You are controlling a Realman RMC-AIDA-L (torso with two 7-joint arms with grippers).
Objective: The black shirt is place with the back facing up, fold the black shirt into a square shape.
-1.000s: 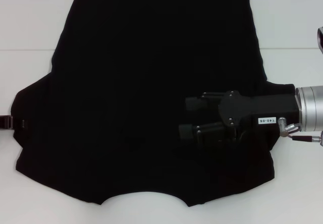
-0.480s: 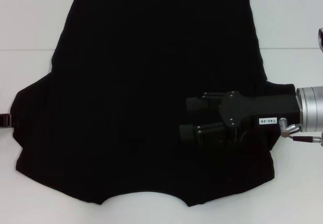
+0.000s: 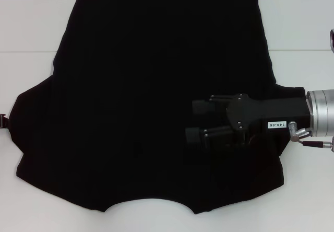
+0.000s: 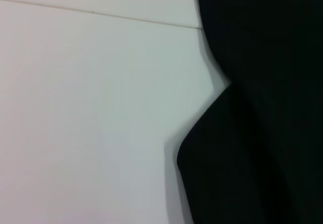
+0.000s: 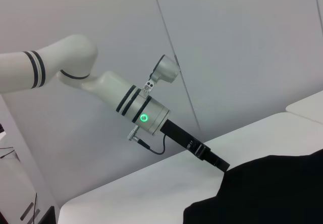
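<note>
Next, I open my left gripper, reach further in and grip the cuff (image 3: 18, 123) deeper before folding the sleeve over, because its fingers meet just the edge of the sleeve.
The black shirt (image 3: 156, 96) lies spread flat on the white table (image 3: 31, 23), plain side up, hem at the far edge and neckline notch at the near edge. My right gripper (image 3: 194, 120) hovers over the shirt's right part, near the right sleeve, open with nothing between its fingers. Only a sliver of my left gripper (image 3: 3, 122) shows at the left border, beside the left sleeve tip. The right wrist view shows the left arm reaching down, with the left gripper (image 5: 214, 159) at the edge of the shirt (image 5: 272, 188). In the left wrist view the shirt's sleeve edge (image 4: 242, 133) lies on the table.
White table surface (image 3: 36, 200) surrounds the shirt on the left, right and near sides. A thin seam (image 3: 26, 51) runs across the table. A pale wall (image 5: 242, 47) stands behind the left arm.
My left gripper has drawn back to the left, so less of it shows at the sleeve tip. The right gripper has barely moved.
</note>
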